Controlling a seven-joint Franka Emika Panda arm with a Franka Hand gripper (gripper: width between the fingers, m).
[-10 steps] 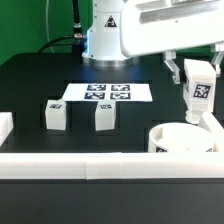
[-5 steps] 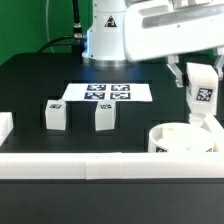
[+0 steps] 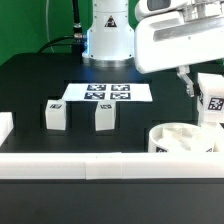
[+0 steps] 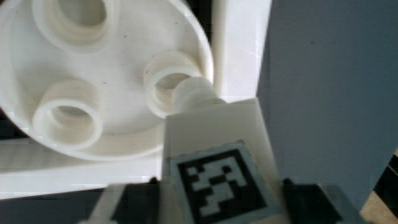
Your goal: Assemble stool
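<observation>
The gripper should release the white leg, now held above the seat, upright in the seat's hole (image 3: 203,136) (image 4: 175,78) that is nearest to the leg's far end.
The round white seat (image 3: 183,140) lies at the exterior view's right, just behind the front rail. In the wrist view the seat (image 4: 98,75) shows three round holes. My gripper (image 3: 207,93) is shut on a white leg (image 3: 213,100) with a black-and-white tag, holding it upright above the seat's right part. Seen from the wrist, this leg (image 4: 217,150) sits between the dark fingers (image 4: 139,202), its far end close to one of the seat's holes; contact cannot be told. Two more legs (image 3: 55,114) (image 3: 104,116) stand on the black table.
The marker board (image 3: 105,92) lies flat in front of the robot base. A long white rail (image 3: 90,166) runs along the front edge. Part of another white rail (image 3: 4,126) shows at the exterior view's left edge.
The gripper has carried the leg towards the exterior view's right and a little lower, over the seat's right side. The seat and the two standing legs have not moved.
</observation>
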